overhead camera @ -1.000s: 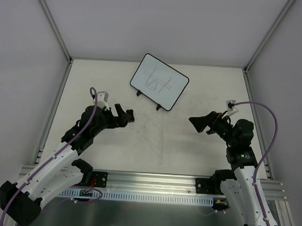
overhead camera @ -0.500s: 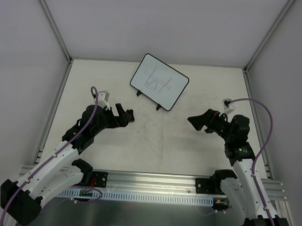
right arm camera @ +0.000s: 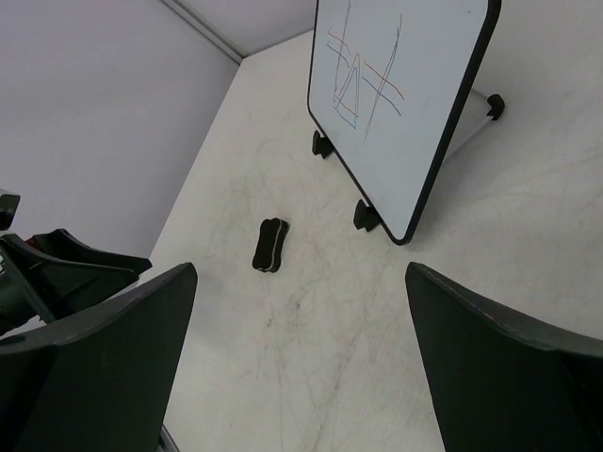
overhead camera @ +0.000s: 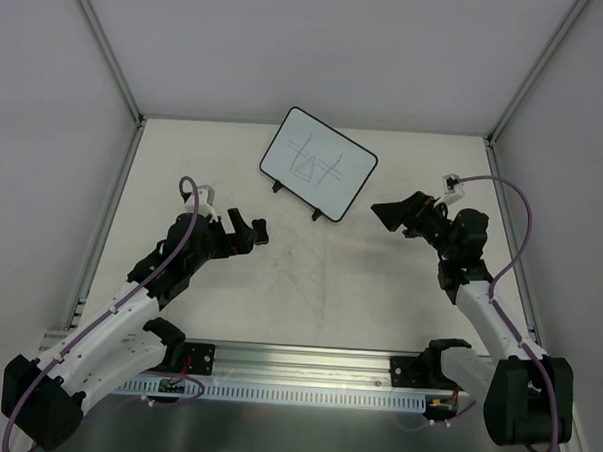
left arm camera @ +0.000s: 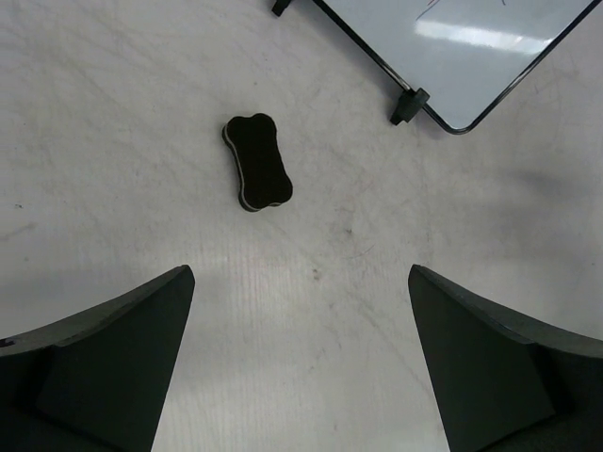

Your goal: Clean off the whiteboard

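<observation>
The robot's left gripper needs to next move to the black bone-shaped eraser and close on the eraser's narrow middle [overhead camera: 261,232] [left arm camera: 258,162], between its two wide ends.
The whiteboard [overhead camera: 317,164] stands tilted on two black feet at the back middle of the table, with thin pen lines and a triangle on its face. It also shows in the left wrist view [left arm camera: 480,47] and the right wrist view [right arm camera: 400,94]. A black bone-shaped eraser [left arm camera: 257,162] lies flat on the table near the board's feet, also in the right wrist view [right arm camera: 270,246]. My left gripper [overhead camera: 251,227] is open and empty, short of the eraser [left arm camera: 300,275]. My right gripper [overhead camera: 384,215] is open and empty, right of the board [right arm camera: 300,273].
Grey walls with metal posts close the table [overhead camera: 319,287] on three sides. A metal rail [overhead camera: 305,371] runs along the near edge by the arm bases. The left arm's fingers show at the left edge of the right wrist view [right arm camera: 66,264].
My right arm has stretched farther back, carrying its open gripper toward the board's right side. The left arm has barely shifted. The board and the eraser have not moved.
</observation>
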You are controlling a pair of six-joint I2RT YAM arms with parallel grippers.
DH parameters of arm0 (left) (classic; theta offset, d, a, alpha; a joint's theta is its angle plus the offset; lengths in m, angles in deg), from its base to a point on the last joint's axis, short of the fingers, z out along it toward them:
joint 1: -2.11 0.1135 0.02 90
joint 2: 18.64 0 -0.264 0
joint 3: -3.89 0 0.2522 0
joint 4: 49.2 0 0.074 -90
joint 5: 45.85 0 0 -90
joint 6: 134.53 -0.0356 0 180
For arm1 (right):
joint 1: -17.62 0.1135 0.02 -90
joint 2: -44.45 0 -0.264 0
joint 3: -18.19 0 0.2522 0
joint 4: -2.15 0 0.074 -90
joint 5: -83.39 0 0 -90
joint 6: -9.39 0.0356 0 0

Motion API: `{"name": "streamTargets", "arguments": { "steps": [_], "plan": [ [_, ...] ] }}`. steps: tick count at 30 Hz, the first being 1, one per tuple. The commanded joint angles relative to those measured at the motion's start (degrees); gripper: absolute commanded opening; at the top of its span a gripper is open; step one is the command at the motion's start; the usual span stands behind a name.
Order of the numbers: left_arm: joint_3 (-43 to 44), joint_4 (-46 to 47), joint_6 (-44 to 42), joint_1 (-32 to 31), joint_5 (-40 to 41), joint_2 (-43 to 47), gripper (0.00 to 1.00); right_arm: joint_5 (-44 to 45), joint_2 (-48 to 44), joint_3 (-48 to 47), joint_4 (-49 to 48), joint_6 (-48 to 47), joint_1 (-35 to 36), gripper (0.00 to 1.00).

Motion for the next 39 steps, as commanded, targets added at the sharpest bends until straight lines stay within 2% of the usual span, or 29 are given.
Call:
{"name": "streamTargets", "arguments": {
  "steps": [1, 7, 13, 15, 18, 21, 26, 28, 32, 36, 39],
  "plan": [
    [-1.1, 3.4, -0.6, 0.6, 2.6, 0.5, 0.99, -0.4, 5.2, -4.5, -9.6, 1.3, -0.9, 0.98],
    [0.5, 3.4, -0.6, 0.6, -0.1, -1.5, 0.99, 4.6, 15.1, -8.2, -14.7, -4.5, -0.3, 0.95],
    [1.8, 3.4, -0.7, 0.6, -2.4, -3.8, 0.99, 4.9, 25.9, -13.3, -18.9, -6.7, -0.7, 0.76],
    [1.8, 3.8, -0.5, 0.8, -2.5, -3.9, 0.99, 1.9, 29.8, -13.6, -28.5, -4.3, -1.6, 0.73],
    [3.0, 4.4, -1.0, 1.5, -4.1, -5.6, 0.99, -1.9, 40.0, -15.7, -42.5, 5.1, -3.5, 0.73],
    [4.7, 4.5, -2.0, 3.3, -4.8, -9.0, 0.99, -2.9, 48.1, -19.6, -49.6, 10.2, -4.0, 0.71],
    [8.0, 4.0, -2.5, 4.4, -2.4, -13.9, 0.99, -2.2, 52.8, -23.4, -50.0, 9.9, -3.7, 0.71],
    [8.8, 4.0, -2.0, 4.8, -2.6, -15.5, 0.99, -3.3, 54.4, -25.5, -50.0, 10.1, -3.6, 0.65],
    [9.3, 4.0, -2.2, 4.8, -2.0, -16.8, 0.99, -4.1, 56.4, -28.4, -50.0, 10.9, -3.6, 0.64],
    [9.8, 3.9, -2.7, 5.2, -1.7, -17.8, 0.99, -4.7, 58.5, -30.3, -50.0, 11.8, -3.4, 0.54],
    [10.3, 3.8, -2.6, 5.9, -1.9, -18.7, 0.99, -5.3, 59.7, -31.5, -50.0, 12.1, -3.3, 0.55]
  ]
}}
